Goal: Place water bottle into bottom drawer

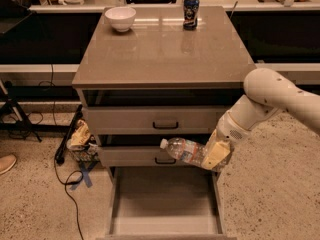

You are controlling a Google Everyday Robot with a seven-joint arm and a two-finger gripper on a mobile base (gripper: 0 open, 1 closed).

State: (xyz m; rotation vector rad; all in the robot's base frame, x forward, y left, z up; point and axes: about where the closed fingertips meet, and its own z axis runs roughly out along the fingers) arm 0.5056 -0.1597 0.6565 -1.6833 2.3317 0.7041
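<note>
The water bottle is to go on the bottom drawer's bare inside (186, 193), between its middle and the arm-side. Next, I put it down there with my gripper.
The water bottle (181, 150) is a clear crinkled plastic bottle with a white cap. It lies on its side in the air, cap pointing left, in front of the middle drawer (150, 156). My gripper (212, 156) is shut on the bottle's base end, at the right side of the cabinet, just above the open bottom drawer (162, 199). That drawer is pulled out, and its flat floor is bare. The white arm (270, 96) reaches in from the right.
On the cabinet top (165, 49) stand a white bowl (120, 18) at the back left and a dark blue can (190, 12) at the back. A crumpled bag (80, 136) and black cables (65, 174) lie on the floor left of the cabinet.
</note>
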